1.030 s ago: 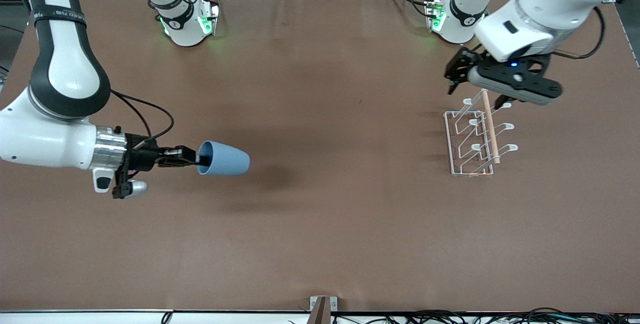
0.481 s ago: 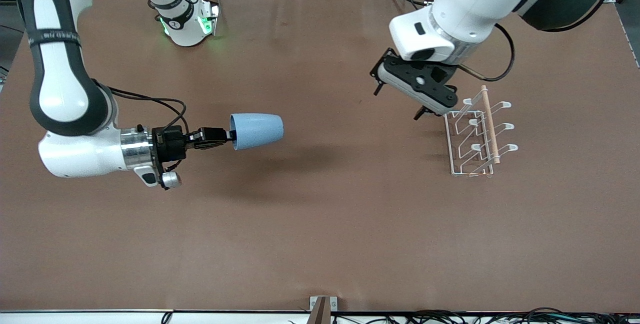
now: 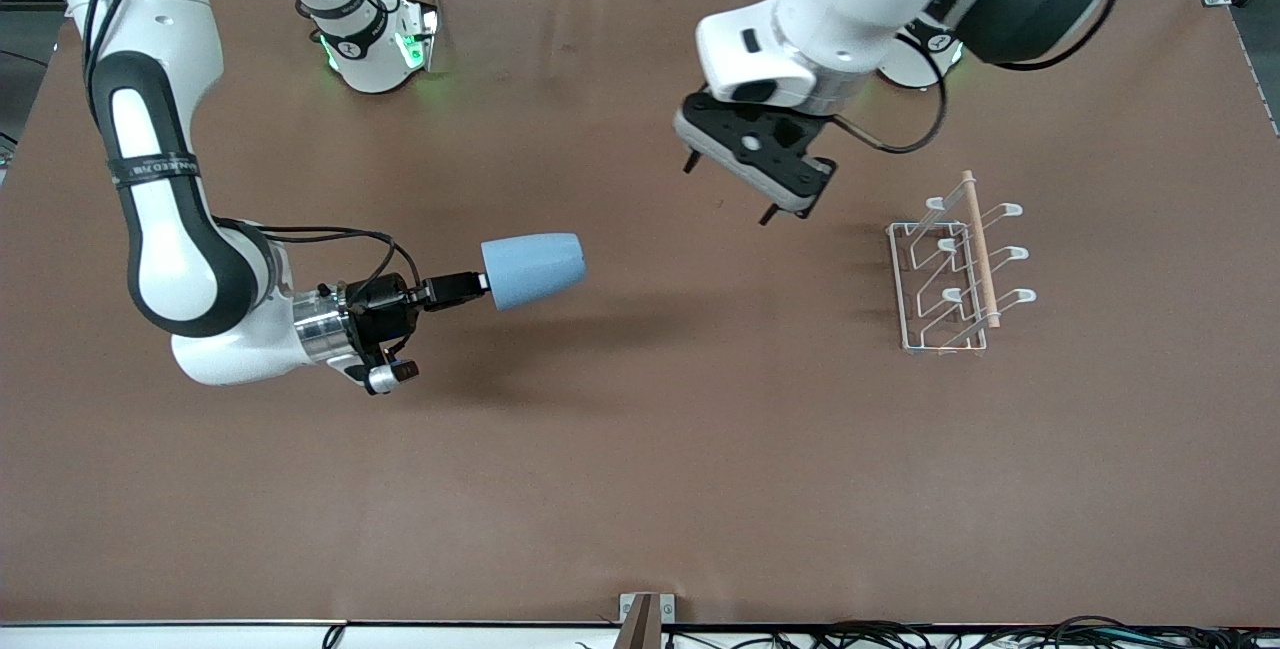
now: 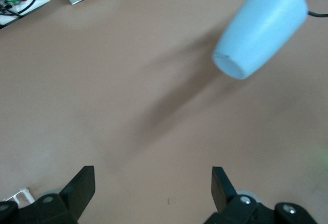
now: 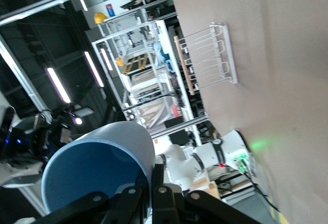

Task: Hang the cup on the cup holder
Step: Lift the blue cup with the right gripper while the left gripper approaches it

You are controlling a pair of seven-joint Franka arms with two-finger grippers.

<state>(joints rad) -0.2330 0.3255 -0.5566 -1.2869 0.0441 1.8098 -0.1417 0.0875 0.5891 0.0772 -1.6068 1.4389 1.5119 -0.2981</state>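
My right gripper is holding the cup's rim, so my left gripper will close around the light blue cup's closed end (image 3: 565, 261) (image 4: 240, 55).
The light blue cup (image 3: 533, 270) lies on its side in the air over the table's middle part, its closed end pointing toward the cup holder. My right gripper (image 3: 482, 281) is shut on the cup's rim, one finger inside and one outside, as the right wrist view (image 5: 154, 183) shows on the cup (image 5: 97, 167). The white wire cup holder (image 3: 945, 274) with its wooden dowel stands on the table toward the left arm's end; it also shows in the right wrist view (image 5: 210, 60). My left gripper (image 3: 727, 194) is open and empty over the table between cup and holder. The left wrist view (image 4: 151, 178) shows the cup (image 4: 261, 29) ahead.
The brown table (image 3: 640, 449) is bare apart from the holder. Both arm bases (image 3: 375, 44) stand at the edge farthest from the front camera. Cables run along the nearest edge.
My right gripper carried the cup toward the table's middle and kept its closed end facing the holder. My left gripper moved from over the holder toward the middle.
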